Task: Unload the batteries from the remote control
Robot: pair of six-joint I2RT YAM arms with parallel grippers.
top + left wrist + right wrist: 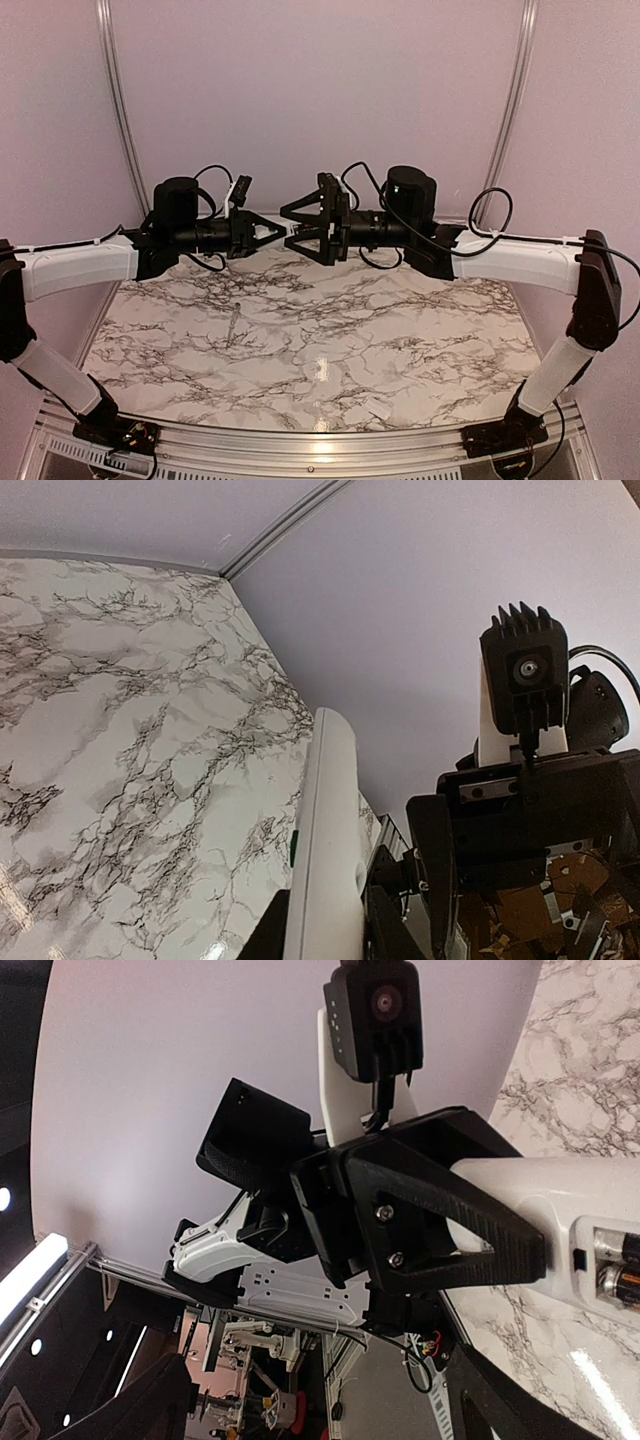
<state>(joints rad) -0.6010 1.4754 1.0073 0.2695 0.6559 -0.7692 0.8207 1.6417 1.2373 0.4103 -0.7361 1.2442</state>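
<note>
Next, I let go of the white remote control, now raised high above the middle of the table, with my left gripper on the marble tabletop (312, 319) just behind the bright glare.
My left gripper (268, 232) is raised high above the middle of the table and shut on the white remote control (325, 820), which sticks out from between its fingers. In the right wrist view the remote (545, 1210) shows held in the left gripper's black fingers (440, 1210), with its compartment open. The two dark batteries (618, 1262) lie in that compartment at the frame's right edge. My right gripper (302, 227) faces the left one with its jaws wide open beside the remote (291, 231), and it holds nothing. It also shows in its own wrist view (320, 1400).
A thin silvery stick-like tool (235, 324) lies on the marble tabletop (400, 340) left of centre, below the raised grippers. Pale walls close the back and both sides. A metal rail (300, 445) runs along the near edge between the arm bases.
</note>
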